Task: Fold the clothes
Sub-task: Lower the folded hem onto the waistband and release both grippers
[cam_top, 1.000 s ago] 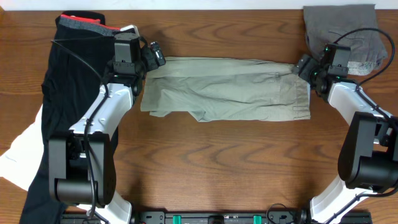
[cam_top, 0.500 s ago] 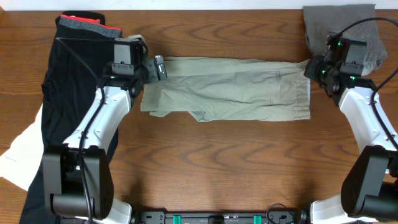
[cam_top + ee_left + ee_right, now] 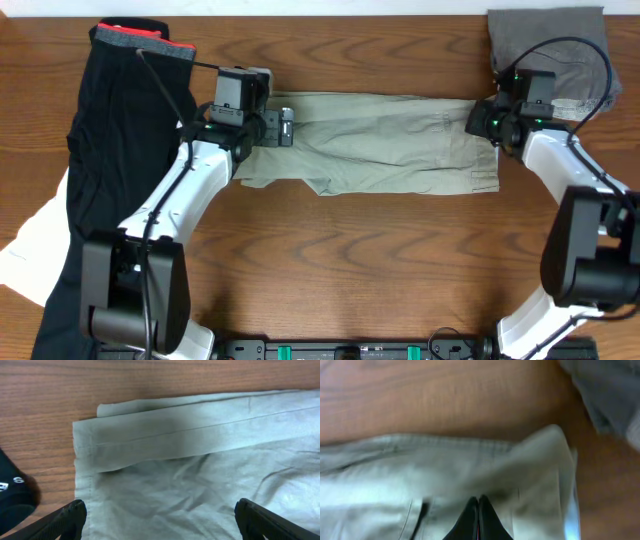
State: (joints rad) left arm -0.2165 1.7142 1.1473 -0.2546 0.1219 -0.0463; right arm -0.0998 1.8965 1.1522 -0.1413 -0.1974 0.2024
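Observation:
Next, the left gripper moves down to the trousers' hem end (image 3: 258, 167), toward their near edge beside the black garment, and closes there.
The clothes are pale khaki trousers (image 3: 380, 140), lying folded lengthwise across the table's middle, and a grey folded garment (image 3: 560, 50) at the back right corner. My left gripper (image 3: 284, 127) hovers over the trousers' left, hem end. Its jaws stand wide open over the cloth (image 3: 200, 460), with the left gripper (image 3: 160, 515) holding nothing. My right gripper (image 3: 478, 118) is at the waistband end. In the right wrist view its fingers are pressed together with their tips above the trousers (image 3: 420, 470), the right gripper (image 3: 479, 502) holding nothing.
A long black garment (image 3: 110, 150) with a red and grey band lies along the left side, over a white cloth (image 3: 30, 250) at the left edge. The grey garment (image 3: 610, 395) lies close behind the right gripper. Bare wooden table (image 3: 380, 260) lies in front of the trousers.
The left gripper has moved right, from beside the hem to over the trousers, still open. The right gripper has shut on nothing, drifted right, then come back left over the waistband corner.

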